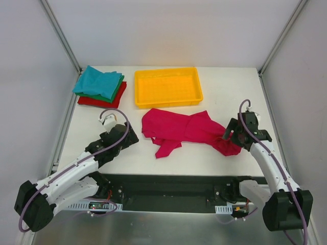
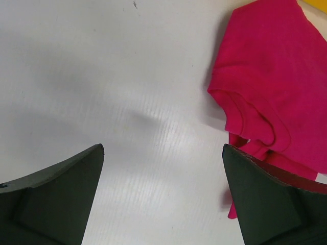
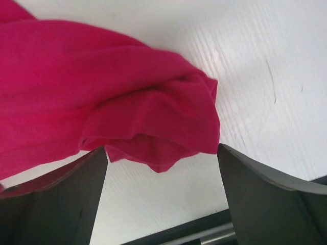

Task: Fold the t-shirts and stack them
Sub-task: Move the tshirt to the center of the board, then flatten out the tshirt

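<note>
The pink t-shirt has a folded-over near corner (image 1: 145,135) (image 2: 228,113) at the end farthest from my right gripper. My left gripper needs to close on that corner next.
A magenta-pink t-shirt (image 1: 186,130) lies crumpled on the white table, just in front of the yellow tray. My right gripper (image 1: 229,133) is at its right end, open, with a bunched edge of the pink t-shirt (image 3: 153,127) lying just beyond the fingertips and nothing pinched between them. My left gripper (image 1: 134,137) stands open over bare table, left of the shirt; a sleeve of the pink t-shirt (image 2: 265,87) shows at the upper right of its view. Folded t-shirts, teal (image 1: 98,81) on green (image 1: 118,92) on red (image 1: 102,101), are stacked at the back left.
A yellow plastic tray (image 1: 168,87) stands at the back centre. Frame posts rise at both back corners. The black mounting rail (image 1: 168,191) runs along the near edge between the arm bases.
</note>
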Tool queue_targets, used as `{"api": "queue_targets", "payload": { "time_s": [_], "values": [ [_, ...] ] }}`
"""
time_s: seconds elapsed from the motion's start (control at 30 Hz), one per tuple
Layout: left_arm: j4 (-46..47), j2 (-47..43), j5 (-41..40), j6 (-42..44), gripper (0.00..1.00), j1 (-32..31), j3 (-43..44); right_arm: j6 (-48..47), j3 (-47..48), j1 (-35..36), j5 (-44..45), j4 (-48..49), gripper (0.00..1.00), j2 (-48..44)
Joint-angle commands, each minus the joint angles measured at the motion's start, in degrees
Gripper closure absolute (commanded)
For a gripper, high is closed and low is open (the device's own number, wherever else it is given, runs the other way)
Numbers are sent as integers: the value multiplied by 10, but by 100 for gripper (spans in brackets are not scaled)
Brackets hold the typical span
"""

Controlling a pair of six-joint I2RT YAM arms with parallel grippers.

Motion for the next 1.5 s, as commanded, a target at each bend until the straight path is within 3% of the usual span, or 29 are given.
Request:
{"api": "queue_targets", "payload": {
  "time_s": [0.0, 0.1, 0.27, 0.43, 0.63, 0.8, 0.9, 0.97, 1.1, 1.13, 1.17, 1.3, 1.47],
  "values": [
    [55, 60, 46, 14, 1, 30, 38, -54, 61, 1, 11, 29, 7, -3],
    [95, 126, 105, 33, 3, 67, 64, -98, 65, 31, -13, 50, 7, 3],
    [130, 244, 215, 74, 20, 109, 127, -150, 72, 167, -40, 121, 7, 61],
    [138, 337, 240, 78, 25, 120, 174, -138, 143, 256, -5, 137, 10, 183],
    [144, 407, 259, 77, 32, 123, 204, -85, 239, 306, 82, 107, 17, 326],
    [145, 467, 267, 76, 34, 123, 231, -67, 285, 334, 98, 89, 21, 407],
    [147, 492, 274, 75, 38, 122, 246, -68, 303, 344, 103, 84, 24, 447],
    [148, 505, 288, 78, 46, 122, 254, -63, 312, 345, 107, 83, 26, 467],
    [148, 519, 288, 90, 80, 122, 265, -49, 318, 344, 135, 77, 37, 487],
    [148, 519, 286, 93, 93, 122, 267, -46, 317, 344, 154, 71, 43, 488],
    [147, 516, 283, 100, 100, 122, 266, -42, 316, 345, 170, 63, 48, 488],
    [143, 485, 244, 118, 100, 122, 251, -38, 306, 336, 222, 36, 66, 473],
    [132, 434, 205, 131, 100, 122, 226, -36, 266, 322, 256, 21, 99, 410]
  ]
}}
